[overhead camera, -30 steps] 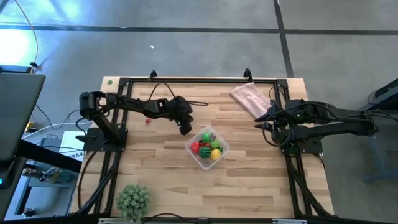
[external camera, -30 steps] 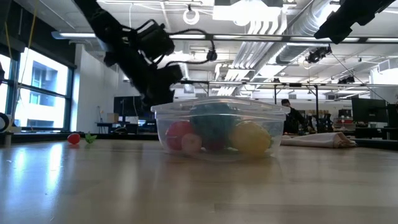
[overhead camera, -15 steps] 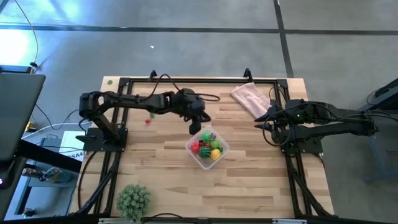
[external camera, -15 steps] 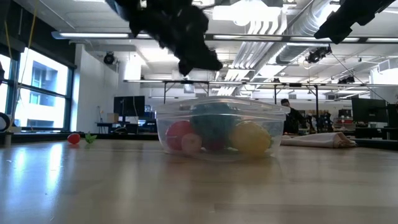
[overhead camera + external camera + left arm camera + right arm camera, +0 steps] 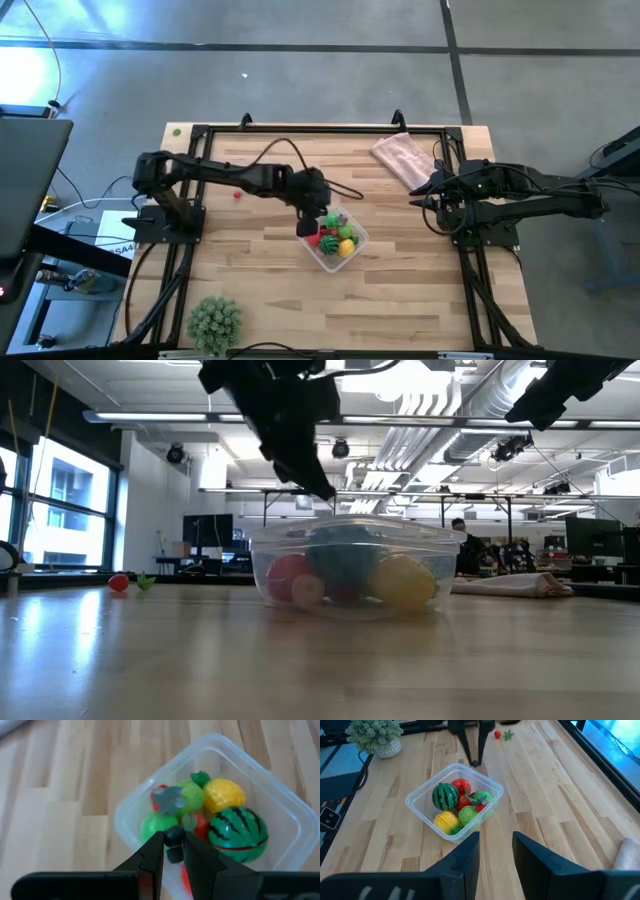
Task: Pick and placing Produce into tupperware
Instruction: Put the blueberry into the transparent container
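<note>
Next, my left gripper lets go of the small dark round piece in the tupperware (image 5: 321, 231) (image 5: 173, 851), in between the green and red pieces.
The clear tupperware (image 5: 333, 238) stands mid-table and holds produce: a striped watermelon (image 5: 237, 827), a yellow piece (image 5: 225, 795), green (image 5: 157, 825) and red ones. My left gripper (image 5: 174, 842) hangs over the container's left rim, shut on a small dark round piece (image 5: 174, 836). A loose red piece (image 5: 238, 195) and a small green one (image 5: 508, 735) lie on the table left of it. My right gripper (image 5: 495, 845) waits at the table's right side, raised and open, with nothing between its fingers. My left gripper pinches the small dark round piece (image 5: 174, 836) between its two fingertips (image 5: 156, 845). The fingers slant down from the table's left side. The piece is lifted clear, above the produce in the tupperware (image 5: 280, 795).
A pink cloth (image 5: 400, 158) lies at the far right of the table. A spiky pale-green ball plant (image 5: 214, 322) stands at the near left corner. Bare wood lies in front of the tupperware.
My left gripper has risen and swung from the table beside the tupperware toward it, tipping more steeply downward. It now hangs over the container's left rim, still shut.
</note>
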Tool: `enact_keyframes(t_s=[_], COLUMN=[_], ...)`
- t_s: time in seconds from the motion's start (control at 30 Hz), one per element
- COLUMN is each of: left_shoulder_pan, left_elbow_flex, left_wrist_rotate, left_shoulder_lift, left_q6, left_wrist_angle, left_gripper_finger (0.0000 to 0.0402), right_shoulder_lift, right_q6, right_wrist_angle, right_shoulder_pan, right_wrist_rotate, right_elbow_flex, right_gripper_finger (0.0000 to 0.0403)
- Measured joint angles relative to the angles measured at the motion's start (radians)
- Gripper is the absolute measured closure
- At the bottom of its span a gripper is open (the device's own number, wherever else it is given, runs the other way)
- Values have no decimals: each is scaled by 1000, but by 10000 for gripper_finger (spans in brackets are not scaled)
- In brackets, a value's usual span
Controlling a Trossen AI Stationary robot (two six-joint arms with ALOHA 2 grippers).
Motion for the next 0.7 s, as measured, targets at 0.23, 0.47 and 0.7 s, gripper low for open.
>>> enact_keyframes(t_s=[0.23,0.47,0.7], left_shoulder_pan=[-48,-58,-57], left_elbow_flex=[1,2,2], left_wrist_rotate=[1,0,0], left_shoulder_lift=[69,123,140], left_q6=[19,10,-4], left_wrist_angle=[-2,0,5], left_gripper_finger=[342,342,341], right_shoulder_lift=[0,0,0], right_q6=[2,1,0], right_wrist_angle=[-1,-1,-1], right_shoulder_pan=[0,0,0], right_wrist_rotate=[0,0,0], right_elbow_flex=[0,0,0], right_gripper_finger=[297,297,297])
